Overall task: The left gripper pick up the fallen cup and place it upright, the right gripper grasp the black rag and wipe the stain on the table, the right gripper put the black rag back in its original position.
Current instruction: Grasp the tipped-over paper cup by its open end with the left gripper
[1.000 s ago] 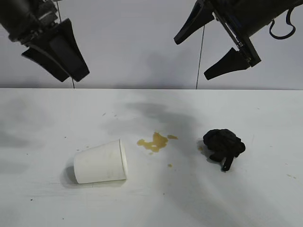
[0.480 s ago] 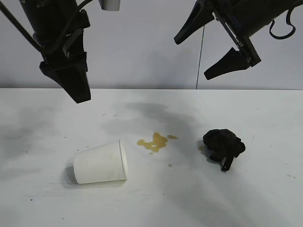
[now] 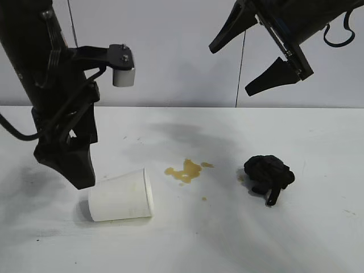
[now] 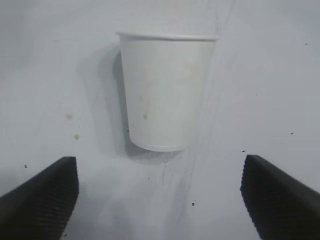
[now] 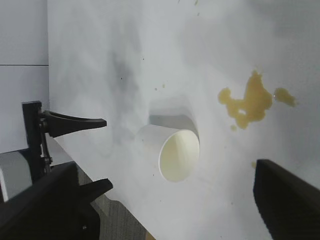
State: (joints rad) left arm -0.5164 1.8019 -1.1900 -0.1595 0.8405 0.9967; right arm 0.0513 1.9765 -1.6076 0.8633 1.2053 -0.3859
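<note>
My left gripper needs to grip across the middle of the white cup's body (image 3: 122, 197) (image 4: 167, 90), between the cup's base and the cup's rim.
The white cup (image 3: 121, 195) lies on its side on the table (image 3: 318, 239), mouth toward the stain (image 3: 185, 170). My left gripper (image 3: 83, 177) hangs open just left of the cup's base, close above the table. In the left wrist view the cup (image 4: 167, 90) lies ahead of the wide-apart fingers (image 4: 42, 200), untouched. The black rag (image 3: 268, 173) sits right of the stain. My right gripper (image 3: 228, 71) is open high at the back right, holding nothing. The right wrist view shows the cup (image 5: 172, 150) and the stain (image 5: 250, 102) far below.
A few small yellow-brown droplets (image 3: 204, 199) lie between the stain and the front edge. A grey wall with a thin vertical seam (image 3: 241, 68) stands behind the table. The left arm's grey wrist block (image 3: 123, 74) sticks out above the cup.
My left arm has swung down from the upper left until its open fingers are beside the cup's base. The right arm, cup, rag and stain have stayed put.
</note>
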